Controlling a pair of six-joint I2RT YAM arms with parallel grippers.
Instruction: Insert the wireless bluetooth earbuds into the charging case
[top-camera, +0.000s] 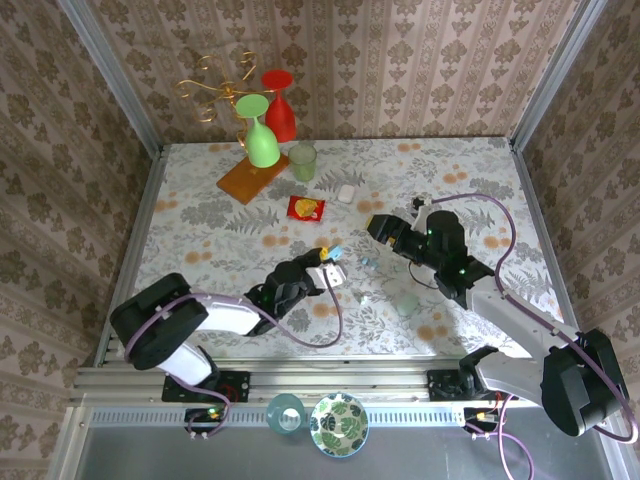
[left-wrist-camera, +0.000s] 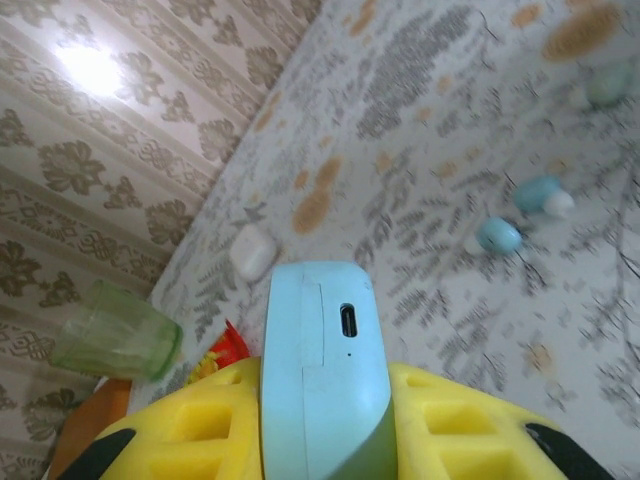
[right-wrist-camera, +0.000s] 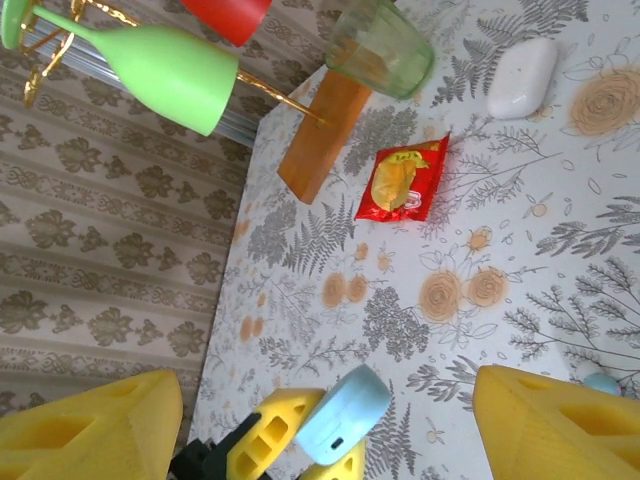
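Observation:
My left gripper is going to let go of the light blue charging case on the flowered table (top-camera: 345, 260) next to the two pale blue earbuds.
The light blue charging case (left-wrist-camera: 320, 370) is closed and pinched edge-on between the yellow pads (left-wrist-camera: 190, 430) of my left gripper (top-camera: 325, 258), its charging port facing the camera. In the right wrist view the same charging case (right-wrist-camera: 342, 415) is raised over the flowered table. Two tiny pale blue earbuds (left-wrist-camera: 498, 234) (left-wrist-camera: 540, 195) lie loose on the table to the right of the case. One earbud (right-wrist-camera: 600, 382) peeks past a right finger. My right gripper (top-camera: 385, 228) hangs just right of the case, open, with nothing between its yellow fingers (right-wrist-camera: 90, 425).
A white oval object (top-camera: 346, 193), a red snack packet (top-camera: 306, 207) and a green tumbler (top-camera: 303, 160) lie further back. A wooden stand (top-camera: 250, 178) at the back left carries a green goblet (top-camera: 262, 140) and a red goblet (top-camera: 280, 105). A pale object (top-camera: 405, 303) lies near the right arm.

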